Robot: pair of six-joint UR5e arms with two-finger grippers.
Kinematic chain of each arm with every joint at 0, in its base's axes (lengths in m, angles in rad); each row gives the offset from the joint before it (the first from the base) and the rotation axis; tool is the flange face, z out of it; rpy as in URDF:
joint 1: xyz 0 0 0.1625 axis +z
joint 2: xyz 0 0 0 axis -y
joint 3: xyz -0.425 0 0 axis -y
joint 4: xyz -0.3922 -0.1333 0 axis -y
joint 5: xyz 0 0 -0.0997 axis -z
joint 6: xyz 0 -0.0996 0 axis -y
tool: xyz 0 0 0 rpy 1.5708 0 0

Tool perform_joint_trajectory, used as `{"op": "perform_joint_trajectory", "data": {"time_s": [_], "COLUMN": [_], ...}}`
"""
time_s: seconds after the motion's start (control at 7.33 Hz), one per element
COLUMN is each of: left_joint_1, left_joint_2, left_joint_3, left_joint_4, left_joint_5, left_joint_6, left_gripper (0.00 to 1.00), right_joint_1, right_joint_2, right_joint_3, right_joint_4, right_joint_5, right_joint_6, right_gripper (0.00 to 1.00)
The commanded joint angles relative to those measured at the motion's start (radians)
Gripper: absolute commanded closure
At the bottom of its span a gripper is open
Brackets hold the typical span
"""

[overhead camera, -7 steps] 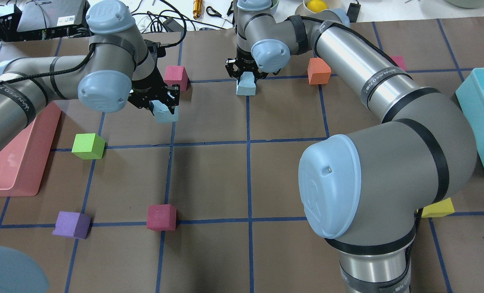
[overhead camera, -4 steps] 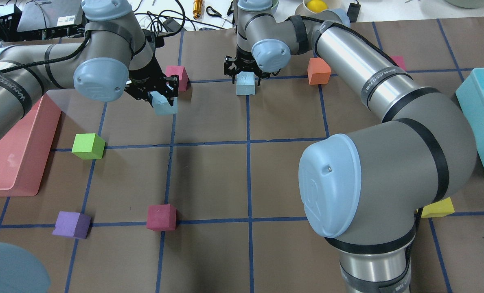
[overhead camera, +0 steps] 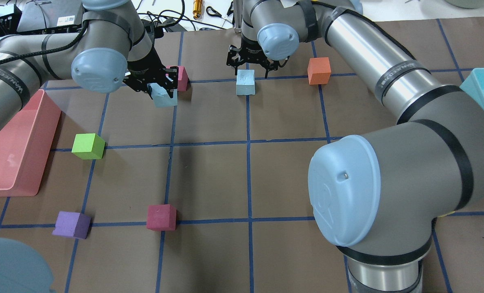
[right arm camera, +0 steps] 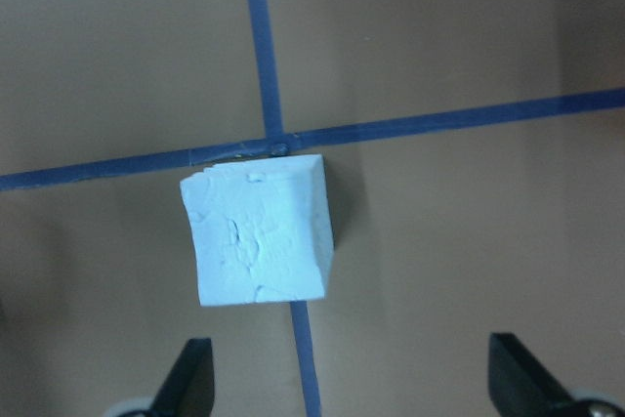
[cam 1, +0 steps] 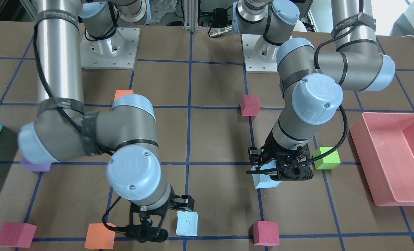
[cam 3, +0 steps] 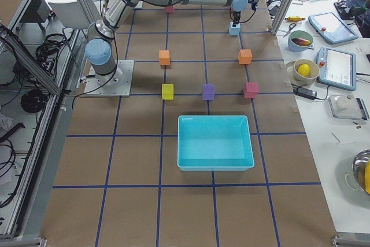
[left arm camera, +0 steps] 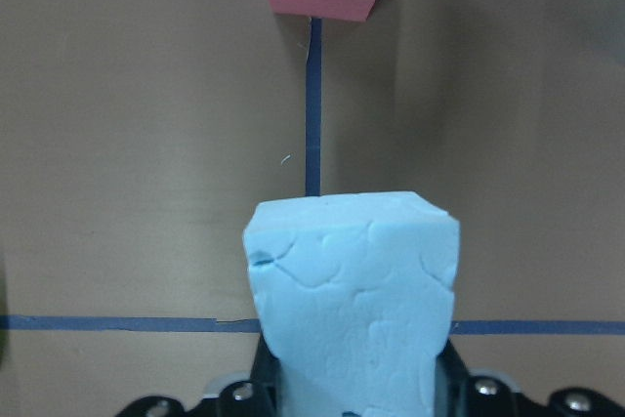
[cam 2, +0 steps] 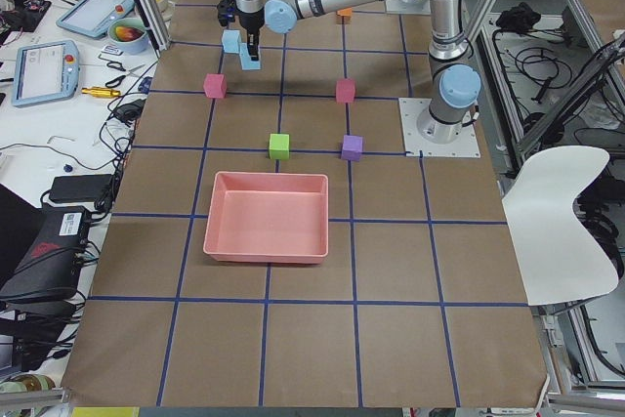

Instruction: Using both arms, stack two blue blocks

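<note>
Next, my left gripper lets go of the pale blue block on top of the other blue block (cam 1: 187, 218), beside the orange cube.
My left gripper (overhead camera: 160, 87) is shut on one pale blue block (overhead camera: 164, 97) and holds it clear of the table. The left wrist view shows this block (left arm camera: 352, 290) between the fingers, and it also shows in the front view (cam 1: 264, 180). The other blue block (overhead camera: 245, 82) sits on a blue tape crossing at the far middle. My right gripper (overhead camera: 250, 67) hangs open above it without touching it. In the right wrist view that block (right arm camera: 259, 231) lies ahead of the spread fingertips (right arm camera: 190, 378).
A pink cube (overhead camera: 179, 77) sits just beyond the held block. An orange cube (overhead camera: 319, 70) is to the right of the resting block. A green cube (overhead camera: 88, 146), a purple cube (overhead camera: 71, 224) and a dark red cube (overhead camera: 161, 217) lie nearer. A pink bin (overhead camera: 14, 162) stands left, a teal bin (overhead camera: 480, 87) right.
My right gripper has opened off the blue block and lifted, leaving it on the tape crossing. My left gripper has carried its blue block farther from the robot, toward the pink cube.
</note>
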Motion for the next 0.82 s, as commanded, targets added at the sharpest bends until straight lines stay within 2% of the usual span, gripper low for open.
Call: {"op": "perform_joint_trajectory", "data": {"time_s": [0.0,0.14,0.41,0.68], "left_joint_1": [-0.073,-0.101,-0.147,-0.204], "left_joint_2": [-0.075,-0.122,-0.217,-0.325], "left_joint_3": [0.135,0.221,0.373,0.503], "left_joint_4": [-0.044,-0.078,-0.124,-0.116], "left_joint_5": [0.012,0.012,0.012,0.002], "left_joint_6": [-0.017,-0.081,-0.114,-0.23], "left_gripper": [1.0,1.0,0.99,1.0], "right_joint_1": [-0.117,-0.169,-0.202,-0.21], "right_joint_2": [-0.167,-0.257,-0.434,-0.558], "right_joint_3": [0.043,0.109,0.305,0.459], "right_joint_4": [0.231,0.286,0.287,0.268], "right_joint_5": [-0.011,-0.014,-0.078,-0.077], "right_joint_6": [-0.21,-0.259,-0.279,-0.305], "right_gripper": [0.0,0.0,0.0,0.0]}}
